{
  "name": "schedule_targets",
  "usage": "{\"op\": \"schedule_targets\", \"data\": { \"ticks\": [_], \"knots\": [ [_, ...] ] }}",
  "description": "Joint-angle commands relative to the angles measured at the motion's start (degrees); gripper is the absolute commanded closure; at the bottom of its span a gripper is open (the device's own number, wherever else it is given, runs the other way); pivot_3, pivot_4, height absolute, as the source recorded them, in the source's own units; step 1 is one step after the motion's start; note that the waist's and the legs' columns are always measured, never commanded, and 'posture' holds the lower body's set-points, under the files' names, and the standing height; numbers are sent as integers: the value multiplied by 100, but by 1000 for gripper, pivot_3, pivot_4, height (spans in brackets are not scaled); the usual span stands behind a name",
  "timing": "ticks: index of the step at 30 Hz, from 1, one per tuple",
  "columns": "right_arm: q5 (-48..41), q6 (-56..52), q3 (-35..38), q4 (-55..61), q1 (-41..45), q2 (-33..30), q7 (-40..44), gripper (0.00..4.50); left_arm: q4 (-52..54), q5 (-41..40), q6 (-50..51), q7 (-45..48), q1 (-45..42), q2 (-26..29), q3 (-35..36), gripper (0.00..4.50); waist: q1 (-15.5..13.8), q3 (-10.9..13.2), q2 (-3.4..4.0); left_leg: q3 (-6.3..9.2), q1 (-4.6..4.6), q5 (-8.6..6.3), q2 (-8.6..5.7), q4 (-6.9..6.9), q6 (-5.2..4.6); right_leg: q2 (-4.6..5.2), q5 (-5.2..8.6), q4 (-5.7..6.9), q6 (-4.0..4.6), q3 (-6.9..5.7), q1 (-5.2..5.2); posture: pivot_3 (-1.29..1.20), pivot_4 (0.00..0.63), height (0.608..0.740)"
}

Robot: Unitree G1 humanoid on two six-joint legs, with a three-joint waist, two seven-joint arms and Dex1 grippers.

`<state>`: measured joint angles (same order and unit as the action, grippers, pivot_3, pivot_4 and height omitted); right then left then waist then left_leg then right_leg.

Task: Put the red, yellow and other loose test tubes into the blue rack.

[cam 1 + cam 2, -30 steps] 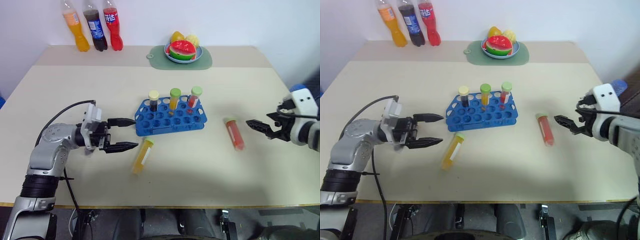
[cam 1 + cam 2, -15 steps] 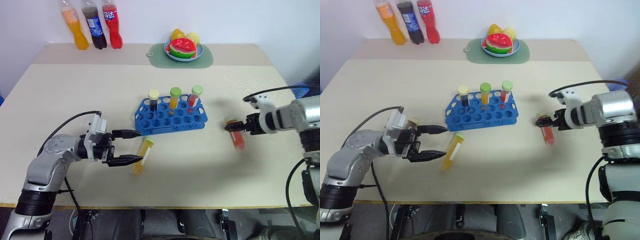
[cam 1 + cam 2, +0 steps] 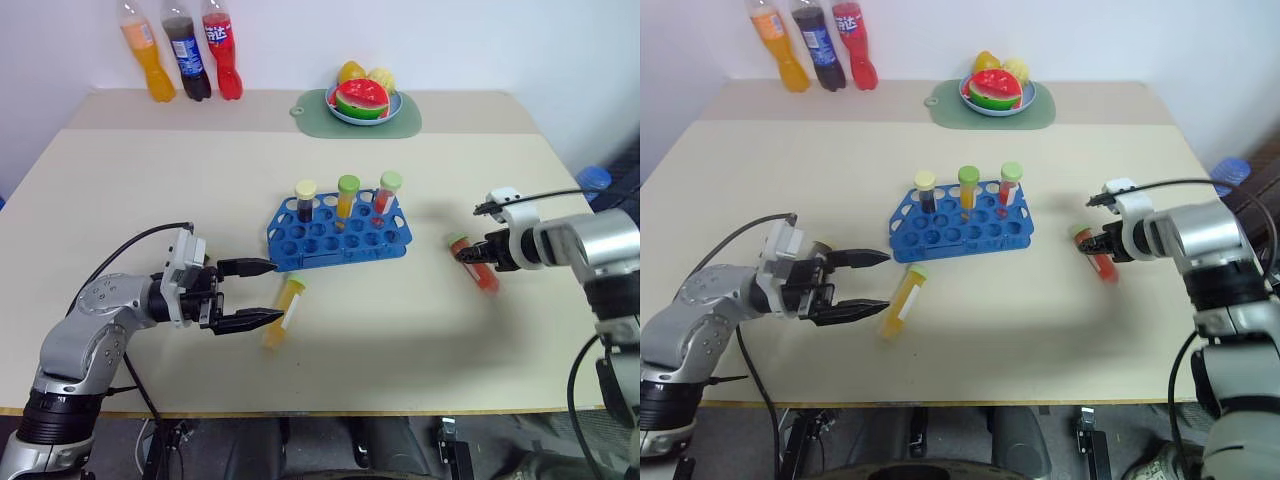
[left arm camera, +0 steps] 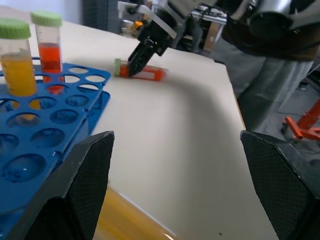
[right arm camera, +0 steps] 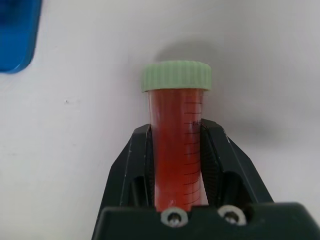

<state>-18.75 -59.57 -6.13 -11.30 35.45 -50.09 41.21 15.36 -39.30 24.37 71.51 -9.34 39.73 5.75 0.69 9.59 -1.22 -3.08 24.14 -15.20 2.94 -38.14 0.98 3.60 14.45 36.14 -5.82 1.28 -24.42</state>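
Note:
Next, I set the red test tube into the blue rack's front corner hole (image 3: 391, 237), before the standing red tube, using my right gripper.
The blue rack (image 3: 340, 238) stands mid-table with three capped tubes upright in its back row. A loose red test tube (image 3: 478, 268) with a light green cap lies on the table to the rack's right. My right gripper (image 3: 468, 256) is shut on it, and in the right wrist view its two fingers (image 5: 137, 155) clamp the tube's body (image 5: 175, 150) just below the cap. A loose yellow test tube (image 3: 283, 312) lies in front of the rack's left end. My left gripper (image 3: 274, 292) is open and level beside that tube's cap, touching nothing.
Three soda bottles (image 3: 182, 52) stand at the back left. A green mat with a fruit bowl (image 3: 362, 102) sits at the back centre. A person (image 4: 270, 60) stands past the table's right side in the left wrist view.
My right gripper came in from the right, dropped onto the red tube and shut on it. My left gripper drew back a little toward the front edge, still open.

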Motion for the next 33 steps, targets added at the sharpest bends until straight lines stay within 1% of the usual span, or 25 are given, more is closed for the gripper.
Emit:
{"op": "schedule_targets", "data": {
  "ticks": [1, 2, 4, 6, 8, 11, 13, 16, 22, 28, 33],
  "knots": [
    [-234, 1503, 1419, 1145, -653, 509, -473, 3734, 63, -142, -28, -96, -57, -70, 120, 324, 17, 0, 0, -3, 0, 0, -1, -3, 0, 1, -2, 2, -4, 2, 0, 0, 150, 740],
    [-316, 1747, 1727, 1478, -887, 716, -599, 3734, 40, -125, -48, -110, -68, -84, 112, 324, 41, 1, 2, -5, 1, 0, 0, -6, 0, 0, -6, 2, -10, 5, -1, 0, 150, 740],
    [-364, 2222, 2109, 2034, -1259, 1162, -888, 3734, -13, -108, -70, -116, -92, -121, 103, 324, 46, 5, 10, -6, -7, 0, 0, -3, 0, -4, -8, 10, -13, 11, -2, 0, 150, 740],
    [-417, 2783, 2287, 2555, -1556, 1763, -1231, 3734, -110, -111, -64, -137, -176, -191, 86, 324, 24, 5, 10, 0, -10, 0, 2, 1, 1, -8, -8, 16, -15, 8, -3, 0, 150, 740],
    [-434, 3161, 2309, 2914, -1717, 2330, -1565, 3734, -228, -65, -119, -136, -264, -247, 65, 324, 7, 5, 10, 6, -11, 0, 3, 4, 1, -10, -8, 17, -16, 4, -2, 0, 150, 740],
    [38, 4169, 1802, 3014, -1952, 2835, -1570, 3734, -345, -108, -96, -165, -367, -348, 82, 324, 11, 5, 11, 3, -9, 1, 2, 3, 2, -7, -8, 16, -15, 4, -2, 0, 150, 740],
    [279, 4675, 1485, 2812, -1986, 3119, -1629, 3734, -412, -88, -104, -151, -407, -387, 60, 324, 14, 6, 12, -2, -9, 1, 0, 2, 2, -3, -7, 15, -15, 5, -1, 0, 150, 740],
    [387, 5321, 1111, 2437, -1941, 3630, -1673, 3734, -497, -33, -144, -143, -470, -428, 36, 324, 16, 6, 12, -1, -10, 1, 1, 2, 2, -4, -7, 16, -14, 4, -1, 0, 150, 740],
    [658, 6173, 752, 1747, -1917, 3979, -1642, 3734, -473, -80, -74, -226, -463, -408, 134, 324, 9, 6, 13, -1, -10, 2, 1, 2, 3, -3, -7, 16, -14, 4, -1, 0, 150, 740],
    [803, 6819, 729, 847, -1814, 4056, -1670, 3734, -270, -142, -27, -384, -300, -357, 259, 324, 31, 6, 14, -1, -14, 2, 1, 2, 4, -3, -7, 17, -12, 4, 2, 0, 150, 740],
    [838, 7186, 765, 317, -1725, 4027, -1682, 3734, -110, -173, 6, -522, -169, -335, 341, 324, 31, 5, 12, 0, -24, 2, 2, 4, 4, -3, -7, 19, -12, 4, 10, 0, 150, 740]
  ]
}}
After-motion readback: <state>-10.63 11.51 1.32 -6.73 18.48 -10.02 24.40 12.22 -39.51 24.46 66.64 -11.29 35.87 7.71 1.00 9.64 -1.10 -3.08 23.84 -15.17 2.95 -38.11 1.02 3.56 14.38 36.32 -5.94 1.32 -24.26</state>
